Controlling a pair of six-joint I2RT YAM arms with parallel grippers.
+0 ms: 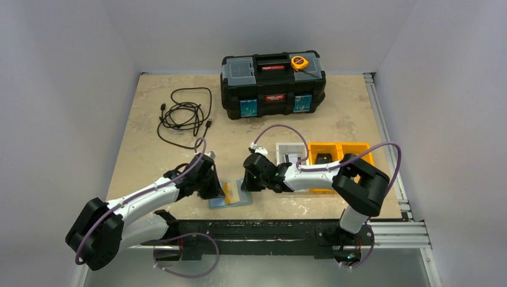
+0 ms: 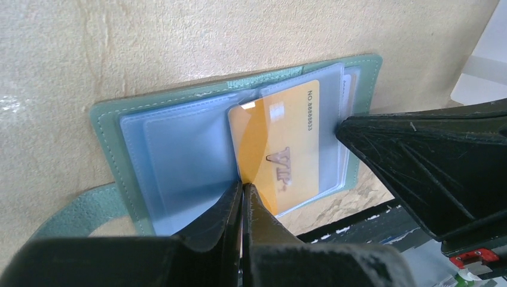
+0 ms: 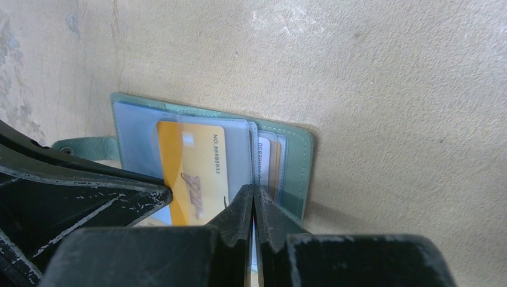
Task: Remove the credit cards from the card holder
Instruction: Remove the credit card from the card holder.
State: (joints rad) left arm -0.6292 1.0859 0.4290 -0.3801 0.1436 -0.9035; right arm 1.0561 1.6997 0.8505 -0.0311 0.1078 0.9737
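Note:
The tan-orange card is still mostly in its pocket and my left gripper pinches just its edge, so I will regrip the card's exposed strip (image 2: 244, 134) before I pull the card out.
The card holder (image 1: 234, 199) lies open near the table's front edge, teal with pale blue pockets (image 2: 179, 149). A tan-orange card (image 2: 287, 137) marked VIP sticks partly out of a pocket. My left gripper (image 2: 242, 186) is shut on this card's near edge. My right gripper (image 3: 254, 192) is shut on a clear pocket leaf of the card holder (image 3: 296, 161), at its right side. In the top view the left gripper (image 1: 220, 190) and right gripper (image 1: 246, 182) are apart, at either side of the holder. The card also shows in the right wrist view (image 3: 191, 161). The black card is hidden.
A black toolbox (image 1: 273, 84) with a yellow tape measure (image 1: 299, 61) on it stands at the back. A coiled black cable (image 1: 184, 113) lies at the back left. A white bin (image 1: 289, 152) and orange bins (image 1: 338, 152) sit right of the holder.

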